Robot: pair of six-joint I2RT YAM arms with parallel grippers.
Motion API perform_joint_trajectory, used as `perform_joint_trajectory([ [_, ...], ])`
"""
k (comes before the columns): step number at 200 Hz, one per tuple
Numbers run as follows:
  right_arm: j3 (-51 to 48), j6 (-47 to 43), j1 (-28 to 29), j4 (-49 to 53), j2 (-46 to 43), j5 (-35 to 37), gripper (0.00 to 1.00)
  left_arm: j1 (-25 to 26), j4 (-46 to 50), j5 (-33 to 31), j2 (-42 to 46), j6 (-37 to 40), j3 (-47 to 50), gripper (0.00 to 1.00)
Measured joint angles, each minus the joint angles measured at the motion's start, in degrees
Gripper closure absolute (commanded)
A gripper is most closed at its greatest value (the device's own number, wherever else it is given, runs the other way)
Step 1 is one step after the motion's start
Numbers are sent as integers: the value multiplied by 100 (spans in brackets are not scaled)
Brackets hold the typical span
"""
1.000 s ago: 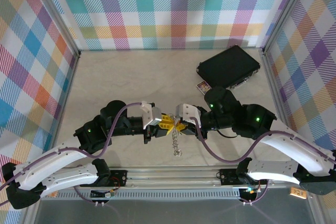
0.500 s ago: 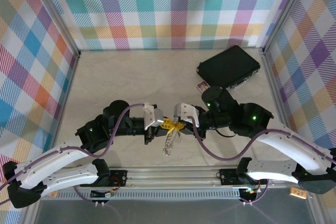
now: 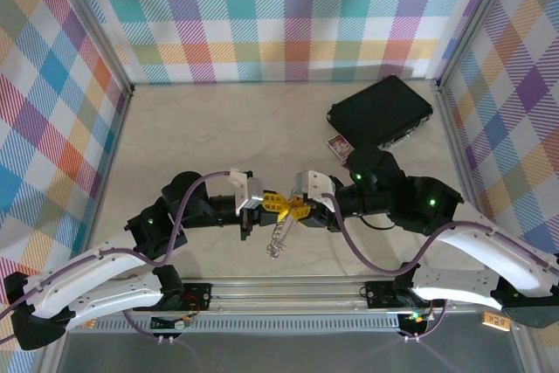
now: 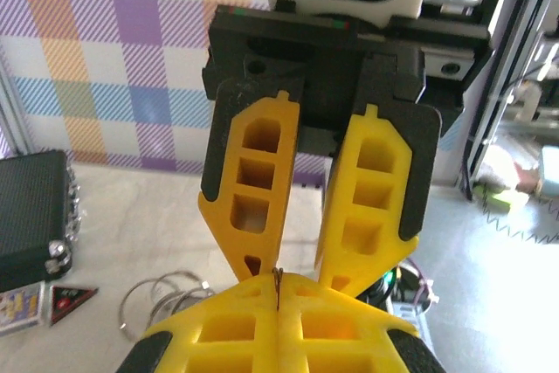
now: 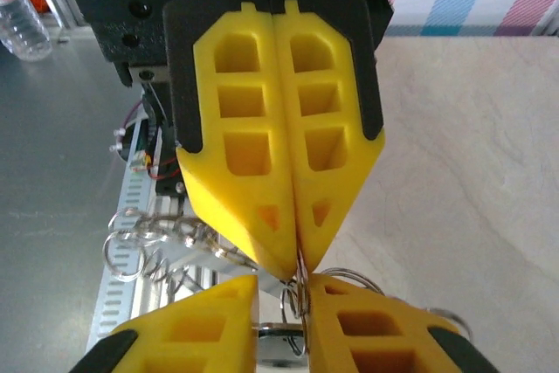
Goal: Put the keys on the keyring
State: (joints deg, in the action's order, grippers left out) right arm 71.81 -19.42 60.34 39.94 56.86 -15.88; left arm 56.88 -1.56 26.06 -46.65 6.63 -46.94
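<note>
Next, I close my right gripper on the upper ring (image 5: pixel 300 296) and steady it while my left gripper grips the keyring again, since the keyring hangs at a slant from my left gripper's fingers.
My two grippers meet tip to tip above the near middle of the table. The left gripper (image 3: pixel 276 204) (image 4: pixel 278 279) is shut on a thin silvery ring (image 5: pixel 295 301) of the keyring. Its flat metal hoop, strung with small rings (image 3: pixel 277 238), dangles below, seen edge-on, and its loops (image 5: pixel 150 240) show beside the fingers. The right gripper (image 3: pixel 296 210) (image 5: pixel 281 290) stands with its jaws a little apart, straddling that ring, which lies against one inner pad. A silvery piece shows in the gap; whether it is gripped is unclear. The black-headed key is hidden.
A black rectangular case (image 3: pixel 381 111) lies at the back right with a small card (image 3: pixel 338 144) in front of it. Checked walls close in three sides. An aluminium rail (image 3: pixel 288 290) runs along the near edge.
The dangling chain has swung to the left. Both grippers have shifted slightly while staying tip to tip.
</note>
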Motion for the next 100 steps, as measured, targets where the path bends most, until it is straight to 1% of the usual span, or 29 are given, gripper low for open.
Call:
perform_joint_trajectory([
  [50,-356,232,0,-514,-326,-39,82,-2,-1231,184,33,-688,492,100],
  [100,-446,378,0,-914,-538,-201,90,-2,-2465,431,0,-1329,820,100],
])
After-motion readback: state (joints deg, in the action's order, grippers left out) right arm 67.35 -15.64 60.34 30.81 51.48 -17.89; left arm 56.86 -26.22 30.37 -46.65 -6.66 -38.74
